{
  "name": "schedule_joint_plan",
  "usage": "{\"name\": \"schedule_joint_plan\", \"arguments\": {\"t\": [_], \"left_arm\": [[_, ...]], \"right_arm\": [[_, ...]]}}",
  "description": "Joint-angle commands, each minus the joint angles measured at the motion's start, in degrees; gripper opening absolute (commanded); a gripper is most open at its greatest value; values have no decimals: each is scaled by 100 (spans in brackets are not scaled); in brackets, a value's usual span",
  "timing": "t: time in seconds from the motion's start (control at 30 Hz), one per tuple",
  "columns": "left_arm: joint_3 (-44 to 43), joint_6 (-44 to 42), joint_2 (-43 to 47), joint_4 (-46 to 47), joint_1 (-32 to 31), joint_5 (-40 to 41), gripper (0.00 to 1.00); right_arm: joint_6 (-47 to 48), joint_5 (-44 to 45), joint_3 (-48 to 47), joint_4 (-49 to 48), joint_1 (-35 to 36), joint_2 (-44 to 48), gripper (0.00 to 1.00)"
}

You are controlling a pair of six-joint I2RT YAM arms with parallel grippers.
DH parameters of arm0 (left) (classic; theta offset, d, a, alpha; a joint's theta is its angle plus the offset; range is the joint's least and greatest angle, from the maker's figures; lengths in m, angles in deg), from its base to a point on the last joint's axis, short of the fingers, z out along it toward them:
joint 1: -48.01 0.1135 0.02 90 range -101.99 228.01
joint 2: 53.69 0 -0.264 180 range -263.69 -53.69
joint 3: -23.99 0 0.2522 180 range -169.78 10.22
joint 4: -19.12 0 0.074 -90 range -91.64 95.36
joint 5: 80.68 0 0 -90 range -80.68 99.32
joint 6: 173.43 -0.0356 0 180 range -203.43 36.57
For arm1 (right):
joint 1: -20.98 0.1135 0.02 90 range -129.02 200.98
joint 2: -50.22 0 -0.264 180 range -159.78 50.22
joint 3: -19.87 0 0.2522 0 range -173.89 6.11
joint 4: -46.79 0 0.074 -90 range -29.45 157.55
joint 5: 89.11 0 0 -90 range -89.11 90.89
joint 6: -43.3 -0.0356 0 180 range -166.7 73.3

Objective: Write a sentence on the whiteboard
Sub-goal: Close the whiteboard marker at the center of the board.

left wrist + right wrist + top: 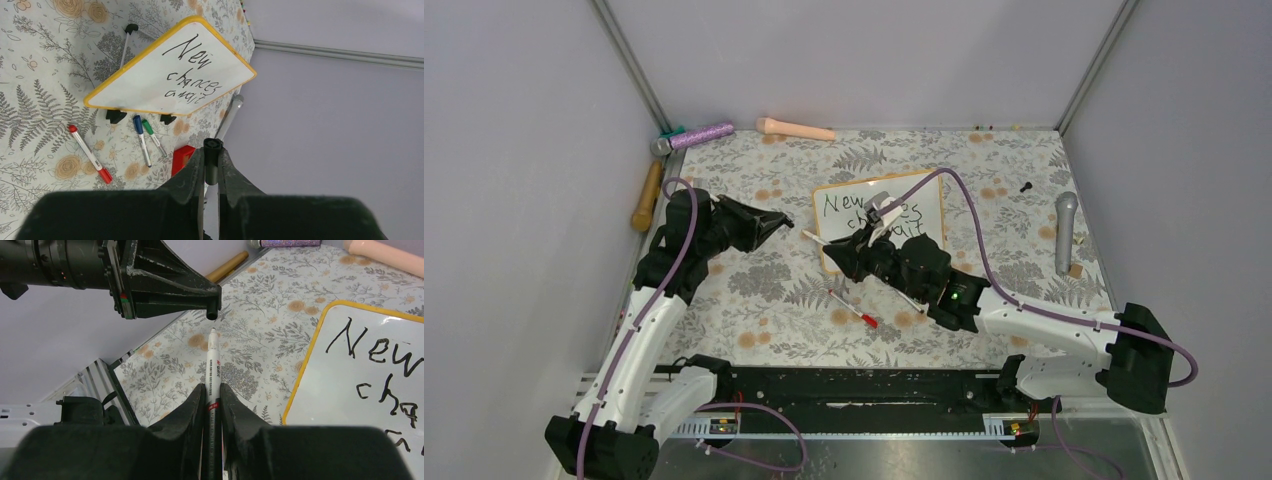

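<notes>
I need to set the white marker with its black cap down with my left gripper on the fern print [797, 300] [27, 137] next to the red marker.
The whiteboard [150, 82] is white with a yellow rim and two black feet, and stands on the flowered table. The sentence [194, 75] on it reads "New chances await" in black. From above, my right arm hides part of the whiteboard [921, 195]. My right gripper [213, 387] is shut on a white marker [213, 365] whose bare tip points at my left gripper [212, 305]. My left gripper [212, 157] is shut on a small black marker cap [212, 149]. Cap and tip sit a short gap apart, left of the board, between left gripper [781, 223] and right gripper [839, 250].
A red marker [90, 154], a blue marker [141, 137], a green marker [152, 135] and a red block [182, 159] lie before the board. A grey microphone [1064, 230] lies right. A purple microphone [694, 137], a peach cylinder [796, 128] and a gold handle [646, 195] lie at the back left.
</notes>
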Motion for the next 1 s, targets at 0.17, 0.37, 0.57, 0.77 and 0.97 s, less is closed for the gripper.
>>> {"name": "schedule_joint_plan", "arguments": {"t": [0.17, 0.37, 0.57, 0.77, 0.97], "left_arm": [[74, 338, 70, 418, 34, -244, 0], [89, 339, 79, 461, 35, -307, 0], [117, 356, 61, 532, 34, -387, 0], [178, 404, 126, 576, 35, -434, 0], [230, 424, 209, 581, 39, -487, 0]], "right_arm": [[114, 128, -412, -245, 62, -119, 0], [97, 106, -497, -225, 63, -232, 0], [76, 93, -567, -218, 71, -332, 0], [86, 134, -613, -208, 71, -402, 0], [88, 193, -628, -226, 71, -431, 0]]}}
